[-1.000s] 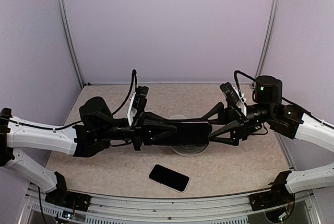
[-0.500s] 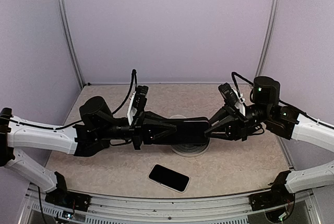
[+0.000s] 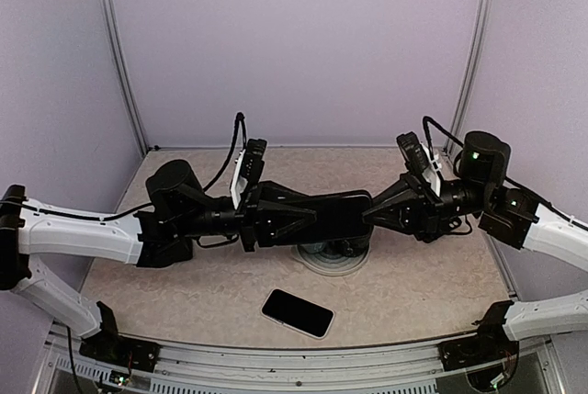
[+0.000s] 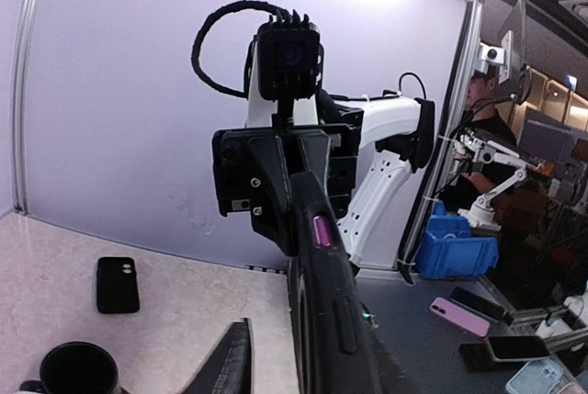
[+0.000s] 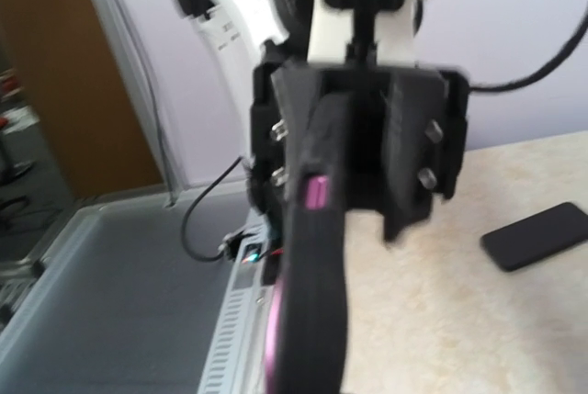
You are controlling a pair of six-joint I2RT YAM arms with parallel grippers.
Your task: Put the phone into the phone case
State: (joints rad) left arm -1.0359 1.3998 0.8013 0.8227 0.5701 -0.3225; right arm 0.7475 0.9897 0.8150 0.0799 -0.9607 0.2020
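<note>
I should hold one end with my left gripper while my right gripper pinches nearer the middle (image 3: pixel 338 218), because the purple phone's rim sticks out along the lower edge of the case.
A black phone case (image 3: pixel 333 215) with a purple phone in it hangs edge-up between my two grippers, above a round stand. In the left wrist view the case (image 4: pixel 326 293) shows a purple side button (image 4: pixel 321 230). In the right wrist view the case (image 5: pixel 312 302) has a pink rim along its lower edge. My right gripper (image 3: pixel 370 213) is shut on the case's right end. At its left end my left gripper (image 3: pixel 308 218) stands open. One left finger (image 4: pixel 234 357) is clear of the case; the other is hidden behind it.
A black phone-shaped slab (image 3: pixel 297 312) lies flat on the table near the front edge; the slab (image 5: pixel 537 236) in the right wrist view is another one, farther back. A pale round stand (image 3: pixel 317 264) sits under the held case. Purple walls and metal posts close the back and sides.
My right gripper moved in and shut on the case's right end. My left jaws then opened. Both arms and the case rose a little off the stand.
</note>
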